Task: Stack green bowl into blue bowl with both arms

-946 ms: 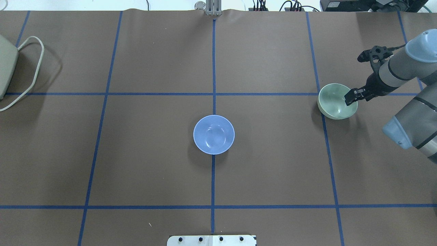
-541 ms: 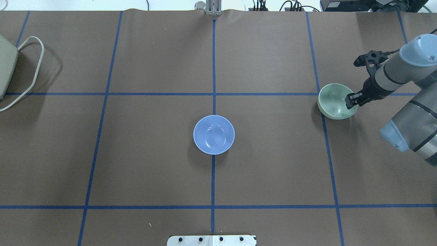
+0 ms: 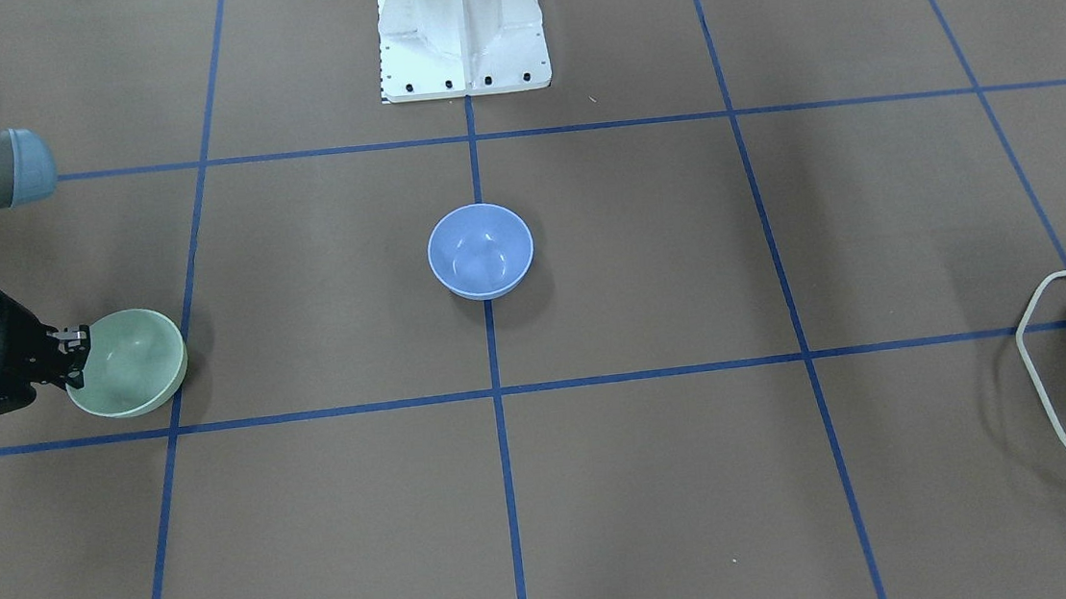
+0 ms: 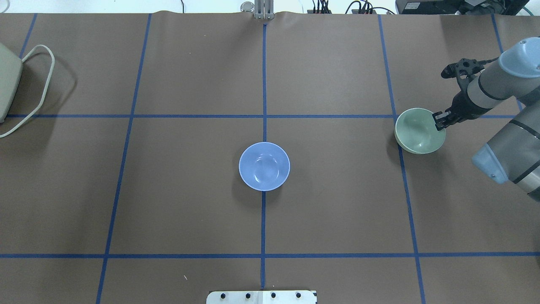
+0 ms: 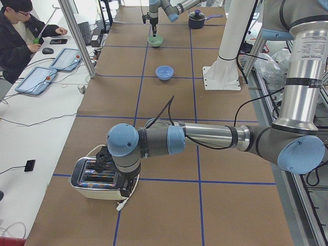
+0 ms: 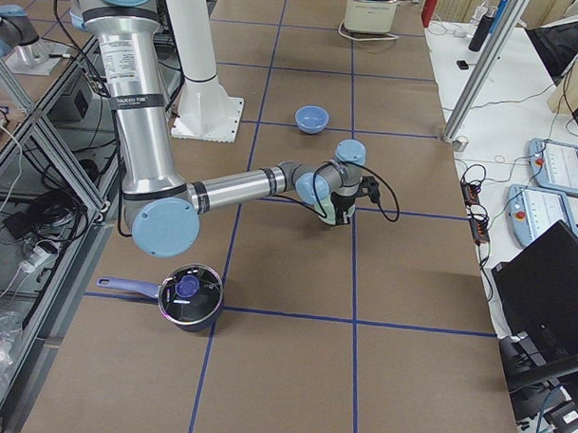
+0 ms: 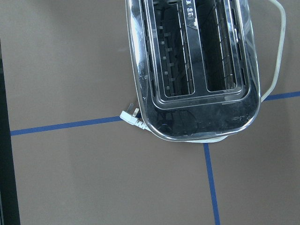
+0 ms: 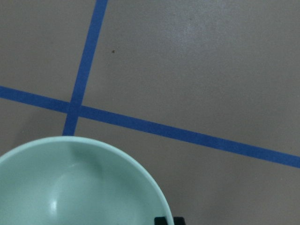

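Observation:
My right gripper is going to put the green bowl down inside the empty blue bowl on the middle tape line [image 3: 481,248], and will leave it there.
The pale green bowl [image 4: 417,131] is at the table's right side, with my right gripper [image 4: 441,120] shut on its far-right rim; the bowl looks slightly raised and tilted. It also shows in the front-facing view [image 3: 129,364] and fills the bottom left of the right wrist view [image 8: 70,187]. The blue bowl [image 4: 264,166] stands upright and empty at the table's centre, far from both grippers. My left gripper [image 5: 102,160] hangs over the toaster at the far left; I cannot tell whether it is open or shut.
A chrome toaster [image 7: 192,70] with its cord [image 4: 40,84] lies at the left edge. A dark pot with a lid [image 6: 188,294] stands at the table's right end. The white pedestal base [image 3: 461,26] is at the near-middle edge. An operator [image 5: 20,31] sits beyond the table.
My right gripper has pinched the green bowl's rim, and the bowl has shifted a little toward the robot and risen slightly. The blue bowl has not moved.

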{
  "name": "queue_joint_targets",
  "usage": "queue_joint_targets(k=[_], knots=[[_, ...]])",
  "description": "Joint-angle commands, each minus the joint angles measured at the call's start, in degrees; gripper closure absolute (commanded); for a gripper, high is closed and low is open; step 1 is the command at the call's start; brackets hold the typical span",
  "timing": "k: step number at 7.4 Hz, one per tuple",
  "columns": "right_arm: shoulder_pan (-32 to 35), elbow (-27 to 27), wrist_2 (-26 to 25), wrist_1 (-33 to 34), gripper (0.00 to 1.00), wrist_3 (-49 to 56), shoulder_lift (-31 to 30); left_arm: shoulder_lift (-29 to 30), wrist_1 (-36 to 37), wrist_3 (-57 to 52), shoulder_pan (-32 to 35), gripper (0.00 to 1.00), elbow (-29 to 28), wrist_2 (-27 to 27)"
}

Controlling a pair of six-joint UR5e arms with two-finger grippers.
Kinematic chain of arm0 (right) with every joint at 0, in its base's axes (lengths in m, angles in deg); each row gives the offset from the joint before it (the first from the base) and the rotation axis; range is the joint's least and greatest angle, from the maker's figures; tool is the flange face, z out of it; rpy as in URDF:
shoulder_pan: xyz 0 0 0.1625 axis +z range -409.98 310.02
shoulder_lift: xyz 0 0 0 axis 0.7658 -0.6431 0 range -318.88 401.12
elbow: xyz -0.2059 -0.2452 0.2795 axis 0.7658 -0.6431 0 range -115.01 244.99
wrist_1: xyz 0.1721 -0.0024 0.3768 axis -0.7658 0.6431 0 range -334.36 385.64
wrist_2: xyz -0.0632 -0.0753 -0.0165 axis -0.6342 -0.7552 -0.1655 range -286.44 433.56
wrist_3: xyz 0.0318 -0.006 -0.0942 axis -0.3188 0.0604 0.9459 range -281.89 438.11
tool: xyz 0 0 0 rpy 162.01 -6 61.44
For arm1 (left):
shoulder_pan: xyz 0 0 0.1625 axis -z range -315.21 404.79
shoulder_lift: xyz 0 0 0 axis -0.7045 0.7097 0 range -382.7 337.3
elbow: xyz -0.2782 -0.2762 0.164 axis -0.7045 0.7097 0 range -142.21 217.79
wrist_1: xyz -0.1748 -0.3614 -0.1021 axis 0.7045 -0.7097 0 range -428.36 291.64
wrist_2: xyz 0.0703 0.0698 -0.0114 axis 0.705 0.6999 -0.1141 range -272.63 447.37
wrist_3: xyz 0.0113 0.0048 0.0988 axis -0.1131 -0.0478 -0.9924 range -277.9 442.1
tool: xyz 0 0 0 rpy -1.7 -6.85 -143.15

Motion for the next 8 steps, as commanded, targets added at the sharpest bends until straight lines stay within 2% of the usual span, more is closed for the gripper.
queue_joint_targets(k=[1,3,5,6,7,8], knots=[[1.76,2.84,3.65,-0.07,1.00,-3.60,3.15,-0.49,-0.26,0.09,-0.01,0.02,0.11,-0.09],[-1.90,8.63,3.92,0.02,1.00,-17.82,6.85,-0.93,-0.26,5.15,-0.01,0.02,1.59,-0.09],[-8.49,10.51,2.96,0.81,1.00,-33.44,13.59,-4.08,-6.02,10.89,-0.28,0.02,2.65,-0.18],[-13.05,10.51,0.09,4.90,1.00,-40.13,18.41,-5.49,-9.10,11.77,-0.28,0.02,2.65,-0.26],[-18.23,10.33,-5.77,11.99,1.00,-43.51,23.42,-5.59,-9.57,12.22,-0.36,0.02,2.57,-0.70],[-22.11,9.81,-9.66,16.15,1.00,-45.89,26.86,-5.59,-9.57,12.31,-0.37,0.02,2.48,-0.88]])
